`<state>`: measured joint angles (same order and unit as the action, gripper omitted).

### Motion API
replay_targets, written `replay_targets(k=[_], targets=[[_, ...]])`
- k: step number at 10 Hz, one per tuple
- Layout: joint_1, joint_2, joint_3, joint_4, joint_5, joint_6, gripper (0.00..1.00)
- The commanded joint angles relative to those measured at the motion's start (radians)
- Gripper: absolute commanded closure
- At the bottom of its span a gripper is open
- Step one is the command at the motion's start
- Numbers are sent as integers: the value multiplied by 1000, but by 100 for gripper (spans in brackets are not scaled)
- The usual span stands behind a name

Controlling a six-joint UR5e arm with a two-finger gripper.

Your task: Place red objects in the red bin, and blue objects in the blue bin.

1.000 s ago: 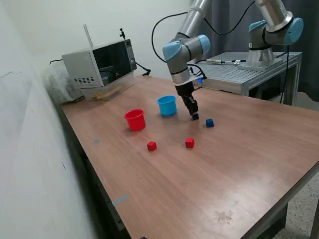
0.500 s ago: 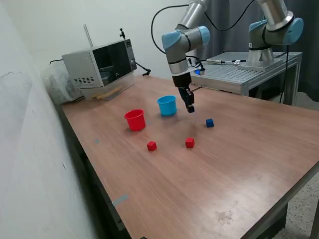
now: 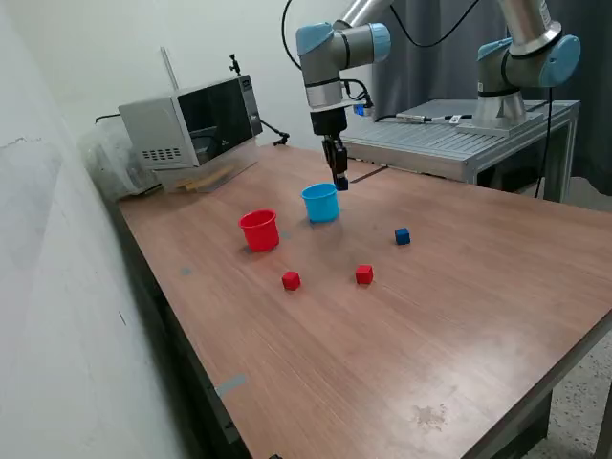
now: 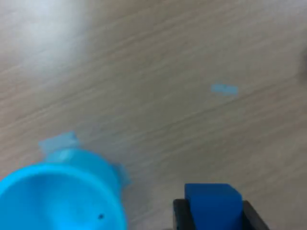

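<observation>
The dark blue cube, now held off to the side of the cup, will be let go by my gripper above the empty light blue cup (image 3: 322, 208) (image 4: 71, 207), to drop down to the cup's bottom.
My gripper (image 3: 340, 182) hangs above the table off to the side of the light blue cup (image 3: 321, 203), shut on a dark blue cube (image 4: 211, 205) that shows between its fingers in the wrist view. The cup also shows in the wrist view (image 4: 57, 196), beside the held cube and empty. The red cup (image 3: 259, 230) stands to the exterior view's left of the blue cup. A second dark blue cube (image 3: 403, 236) lies on the table to the right. Two red cubes (image 3: 291, 280) (image 3: 364, 275) lie in front of the cups.
A microwave-like box (image 3: 191, 122) stands at the back left of the wooden table (image 3: 449, 335). A metal bench with the base of my own arm (image 3: 521, 57) stands behind at the right. Bits of light tape (image 4: 224, 89) stick to the tabletop.
My gripper has risen from the tabletop with the dark blue cube and moved to the exterior view's left, to just beside the blue cup. The other cubes and cups have not moved.
</observation>
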<state>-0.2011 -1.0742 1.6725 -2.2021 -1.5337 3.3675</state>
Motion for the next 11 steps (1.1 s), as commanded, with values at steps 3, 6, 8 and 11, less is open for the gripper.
replay_targets(k=[3, 6, 8, 11], targets=[[-108, -3, -31, 59, 1, -22, 100], [-164, 3, -27, 59, 1, -34, 100], [-162, 7, -23, 59, 1, -36, 100], [-152, 7, -25, 61, 3, -45, 0]])
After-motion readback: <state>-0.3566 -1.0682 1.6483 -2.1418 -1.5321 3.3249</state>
